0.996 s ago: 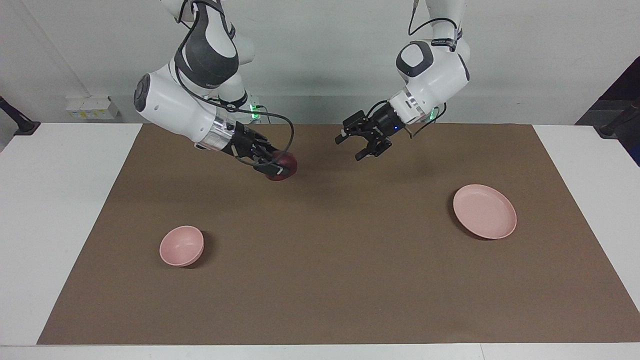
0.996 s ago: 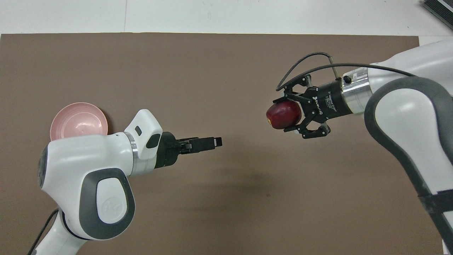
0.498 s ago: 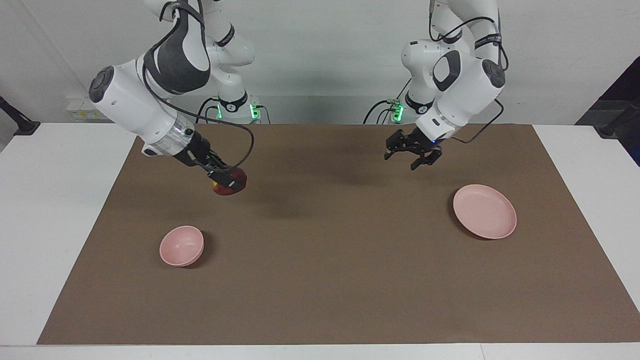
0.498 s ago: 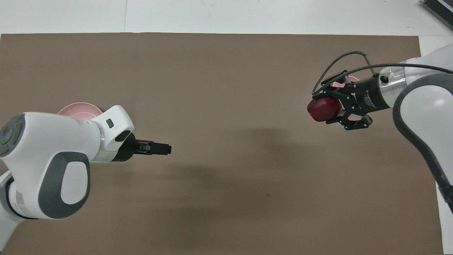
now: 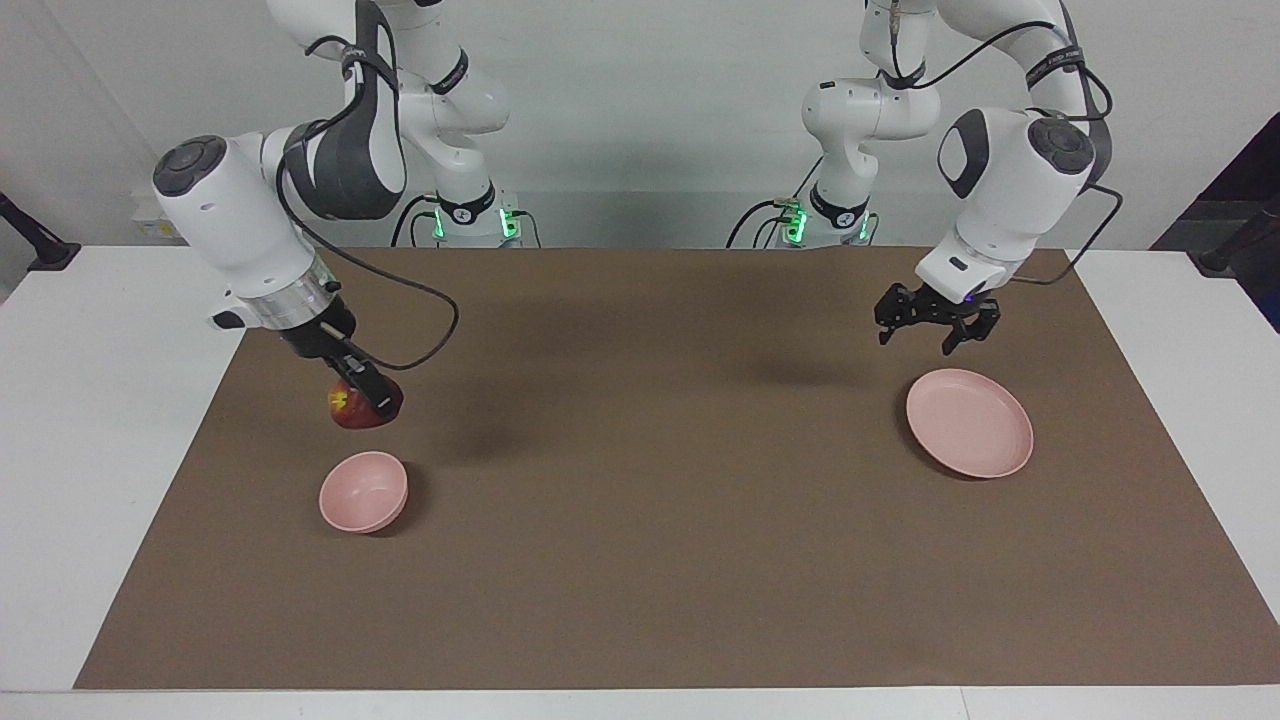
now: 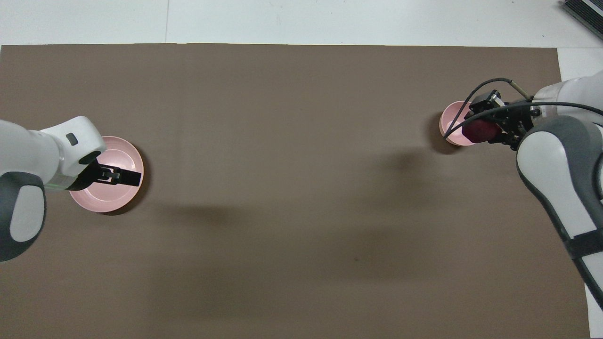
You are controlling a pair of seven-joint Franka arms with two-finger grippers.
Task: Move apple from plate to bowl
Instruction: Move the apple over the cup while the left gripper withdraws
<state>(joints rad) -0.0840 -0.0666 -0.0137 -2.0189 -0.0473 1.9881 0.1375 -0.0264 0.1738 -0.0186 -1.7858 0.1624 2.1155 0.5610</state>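
I should release the dark red apple from my right gripper inside the small deep pink bowl (image 6: 468, 127), on its bottom.
My right gripper (image 5: 368, 404) is shut on the dark red apple (image 5: 345, 407), whose yellowish patch shows. It holds the apple in the air just above the small deep pink bowl (image 5: 363, 491). In the overhead view the right gripper (image 6: 481, 132) and the apple (image 6: 475, 132) cover part of the bowl (image 6: 451, 126). The wide flat pink plate (image 5: 969, 422) lies bare toward the left arm's end. My left gripper (image 5: 925, 336) is open and empty, raised over the plate's edge that is nearer to the robots. In the overhead view it (image 6: 137, 178) covers part of the plate (image 6: 107, 198).
A brown mat (image 5: 640, 520) covers most of the white table (image 5: 110, 420). Only the bowl and the plate lie on it. The arms' cables hang by the wrists.
My right gripper has carried the apple from over the mat's middle toward the right arm's end and lower, to the bowl. My left gripper has swung away to over the plate.
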